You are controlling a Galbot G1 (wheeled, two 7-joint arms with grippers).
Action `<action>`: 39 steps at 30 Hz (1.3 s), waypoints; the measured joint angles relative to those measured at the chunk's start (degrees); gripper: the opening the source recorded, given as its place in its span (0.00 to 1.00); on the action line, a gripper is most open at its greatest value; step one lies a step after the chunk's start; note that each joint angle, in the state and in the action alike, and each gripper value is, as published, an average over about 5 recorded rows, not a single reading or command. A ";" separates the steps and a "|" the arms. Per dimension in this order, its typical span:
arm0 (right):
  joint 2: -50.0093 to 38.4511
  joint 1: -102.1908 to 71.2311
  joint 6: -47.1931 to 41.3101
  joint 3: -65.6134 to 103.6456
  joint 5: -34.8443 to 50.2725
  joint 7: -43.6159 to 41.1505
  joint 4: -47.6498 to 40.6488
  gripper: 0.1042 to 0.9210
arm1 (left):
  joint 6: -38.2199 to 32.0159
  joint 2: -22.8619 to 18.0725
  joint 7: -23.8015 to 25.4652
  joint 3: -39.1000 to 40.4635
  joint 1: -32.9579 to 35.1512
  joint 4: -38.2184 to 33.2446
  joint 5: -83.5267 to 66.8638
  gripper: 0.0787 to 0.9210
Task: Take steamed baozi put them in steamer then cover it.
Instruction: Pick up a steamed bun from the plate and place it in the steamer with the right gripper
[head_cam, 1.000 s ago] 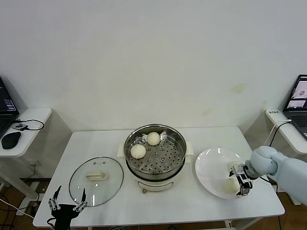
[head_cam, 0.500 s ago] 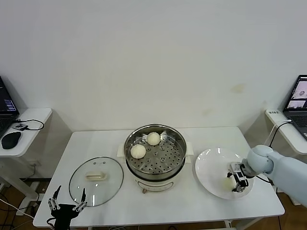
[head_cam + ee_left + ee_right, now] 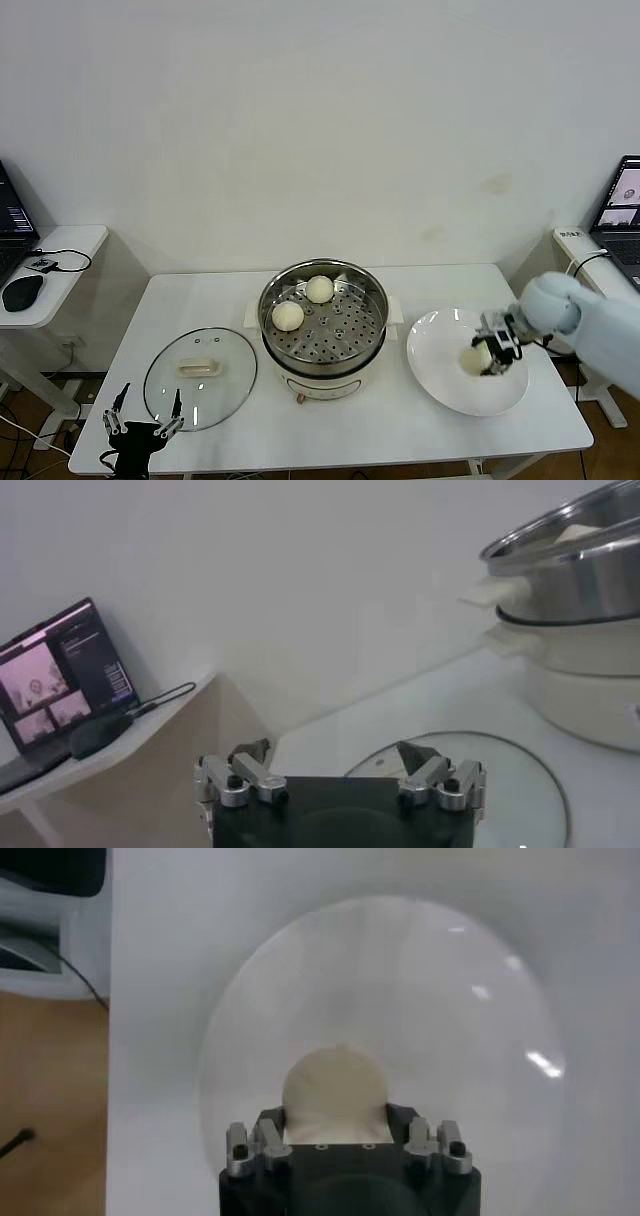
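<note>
My right gripper is going to release the baozi on the bare front part of the steamer's bottom (image 3: 325,343), closest to the pot's dial.
My right gripper (image 3: 491,354) is shut on a cream-white baozi (image 3: 474,358) and holds it just above the flat white plate (image 3: 440,345). In the right wrist view the baozi (image 3: 335,1091) sits between the fingers of the right gripper (image 3: 335,1120), over the plate (image 3: 400,988). Two more baozi (image 3: 319,289) (image 3: 288,316) lie in the steel steamer (image 3: 350,335) on its cream pot base (image 3: 318,385). The glass cover (image 3: 200,378) lies flat on the table left of the steamer. My left gripper (image 3: 141,430) is open and parked above the table's front left corner.
The left wrist view shows the left gripper (image 3: 333,754), the cover (image 3: 520,780) and the steamer (image 3: 570,560). Side tables stand on both sides, each with a laptop (image 3: 620,215). A mouse (image 3: 22,291) lies on the left one.
My right gripper has closed on the baozi at the plate's front right, lifted it and carried it back and slightly left over the plate. The left arm has not moved.
</note>
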 measured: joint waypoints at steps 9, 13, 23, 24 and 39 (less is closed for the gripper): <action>6.36 17.14 -1.25 -8.34 7.35 0.50 -0.04 0.64 | 0.01 0.41 0.01 -0.12 -0.49 0.13 -0.38 0.88; 11.31 21.76 -1.24 -11.17 10.21 1.36 -0.43 0.65 | 0.01 0.45 0.01 -0.54 -0.46 0.34 -0.57 0.88; 24.12 25.68 2.31 -17.09 13.53 3.66 -1.60 0.65 | -0.02 -0.20 -0.17 -1.64 -0.32 0.31 -1.03 0.88; 25.20 25.65 2.95 -17.66 13.44 3.86 -1.73 0.64 | -0.03 -0.25 -0.20 -1.72 -0.27 0.31 -1.06 0.88; 35.77 24.29 13.95 -24.62 6.88 4.32 -3.15 0.65 | -0.27 -1.19 -0.76 -1.92 -0.12 0.38 -1.46 0.88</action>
